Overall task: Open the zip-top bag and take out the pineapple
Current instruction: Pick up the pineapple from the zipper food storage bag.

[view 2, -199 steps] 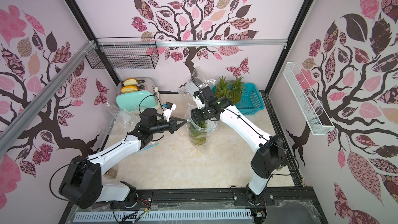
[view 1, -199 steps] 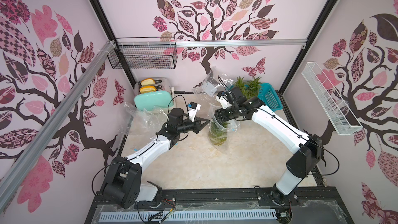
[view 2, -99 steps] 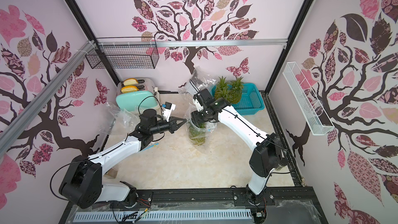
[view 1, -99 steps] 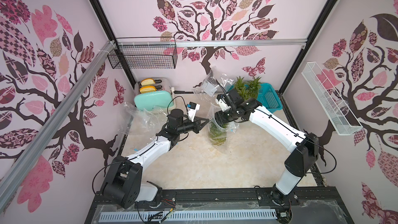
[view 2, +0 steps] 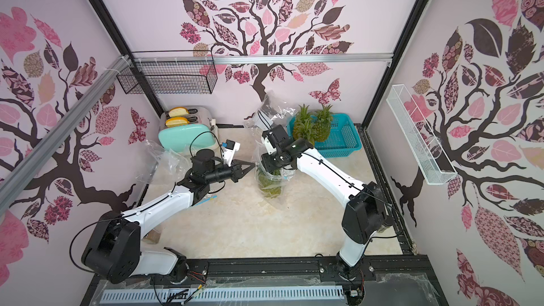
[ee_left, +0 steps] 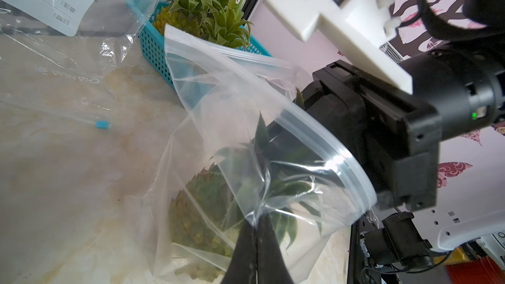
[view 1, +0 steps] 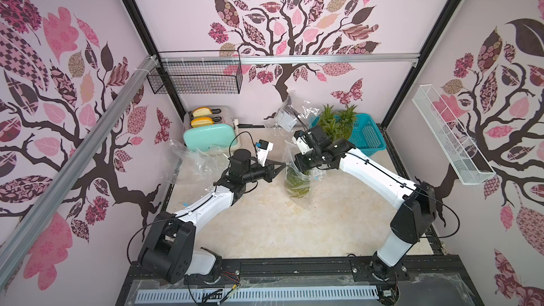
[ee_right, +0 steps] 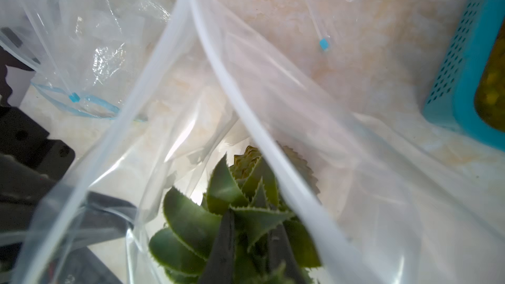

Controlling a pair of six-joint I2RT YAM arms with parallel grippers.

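Note:
Pineapple sits deep inside; my left gripper, pinching near the bag's rim, should grab the bag's bottom corner (view 1: pixel 293 198) and pull it off.
The clear zip-top bag (view 1: pixel 298 185) (view 2: pixel 270 185) stands upright mid-table with its mouth open. The pineapple (ee_left: pixel 202 209) sits inside it, leaves up. My left gripper (view 1: pixel 281 166) (view 2: pixel 251 163) (ee_left: pixel 258 222) is shut on the bag's near rim and pinches the plastic. My right gripper (ee_right: pixel 252 228) reaches down through the bag's mouth (ee_right: pixel 191 58). Its two dark fingers (ee_right: pixel 228 241) are closed on the pineapple's green leaf crown (ee_right: pixel 191 222). In both top views the right fingertips are hidden inside the bag.
A teal basket (view 1: pixel 369 138) (view 2: pixel 343 136) holding two more pineapples stands at the back right. A mint toaster (view 1: pixel 210 138) with bread is at the back left. Empty clear bags (view 1: pixel 191 160) lie near the toaster and against the back wall (view 1: pixel 291 113).
The right gripper's jaws have closed from wide open onto the pineapple's leaves inside the bag. The left gripper has kept its hold on the bag's rim.

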